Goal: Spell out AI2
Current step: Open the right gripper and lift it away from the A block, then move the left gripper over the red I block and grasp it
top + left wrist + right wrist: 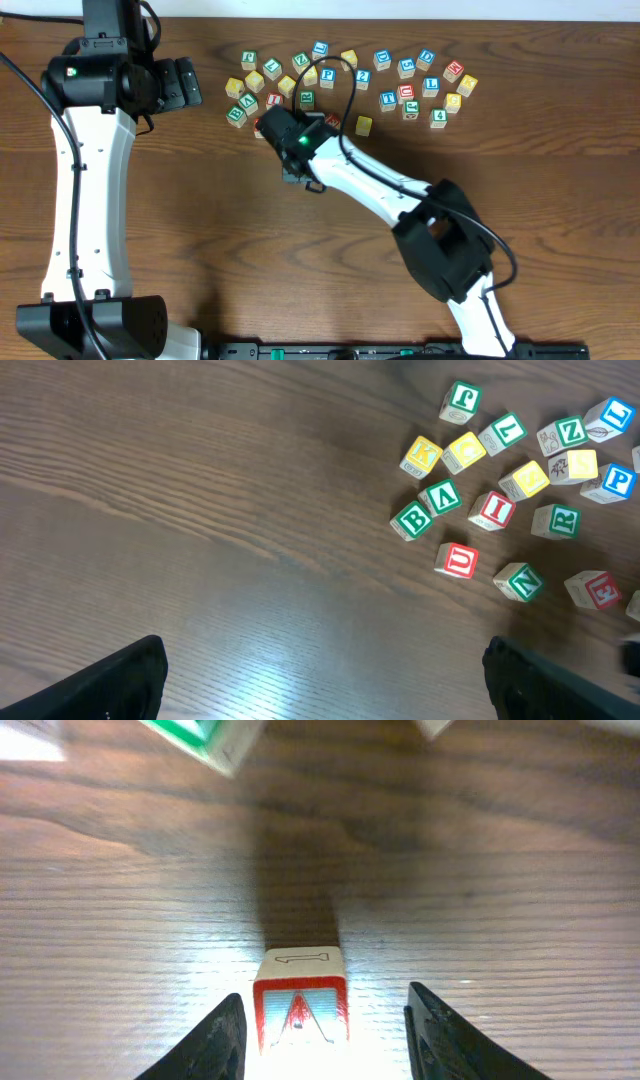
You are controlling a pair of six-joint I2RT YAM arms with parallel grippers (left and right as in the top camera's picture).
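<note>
Next, I move my left gripper to the red I block (275,100) (493,511) beside the green R block and close it on that block's sides, because I follows A.
A wooden block with a red letter A (300,1010) stands on the table between the fingers of my right gripper (325,1005). The gripper is open, with a gap on each side of the block. In the overhead view my right gripper (282,128) is at the near edge of the block pile and hides the A block. My left gripper (322,665) is open and empty above bare table, left of the pile (185,85). A red I block (493,510) lies in the pile. I cannot make out a 2 block.
Several letter blocks (340,80) lie scattered across the far middle of the brown wooden table (200,240). A green-edged block (205,740) lies just beyond the A block. A red U block (458,560) and a green B block (412,520) sit at the pile's left edge.
</note>
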